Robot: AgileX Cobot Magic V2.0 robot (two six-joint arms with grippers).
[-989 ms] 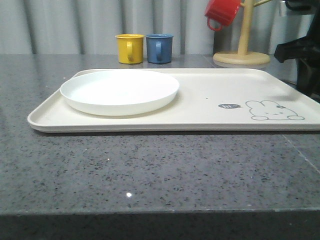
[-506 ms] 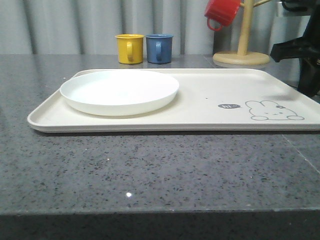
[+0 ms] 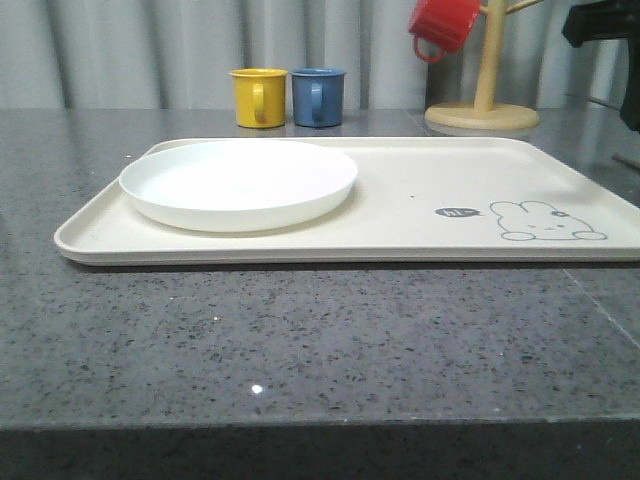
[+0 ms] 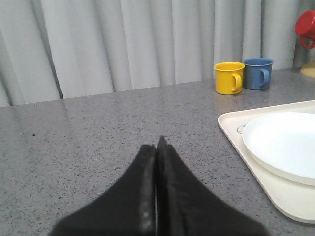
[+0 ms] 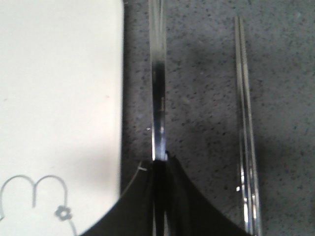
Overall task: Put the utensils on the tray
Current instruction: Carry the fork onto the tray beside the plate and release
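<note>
My right gripper will set the silver utensil down and let go of it on the cream tray [image 3: 407,196], between the white plate and the rabbit drawing.
The cream tray [image 3: 420,215] lies across the counter, with the round white plate [image 3: 238,182] on its left half and a rabbit drawing [image 3: 545,222] at its right. In the right wrist view my right gripper [image 5: 160,160] is shut on the handle of a flat silver utensil [image 5: 158,88]. It hangs over the grey counter just beside the tray's edge [image 5: 115,98]. Its head is out of frame, so I cannot tell fork from spoon. The silver chopsticks [image 5: 246,128] lie on the counter alongside it. My left gripper [image 4: 157,142] is shut on nothing, over bare counter left of the tray [image 4: 275,196].
A yellow mug [image 3: 259,96] and a blue mug [image 3: 318,96] stand behind the tray. A red mug [image 3: 443,25] hangs on a wooden mug tree [image 3: 485,100] at the back right. The right arm's dark body [image 3: 605,30] is at the upper right.
In the front view the right arm has risen and drawn off to the right, uncovering the tray's right end. The tray, plate and mugs have not moved.
</note>
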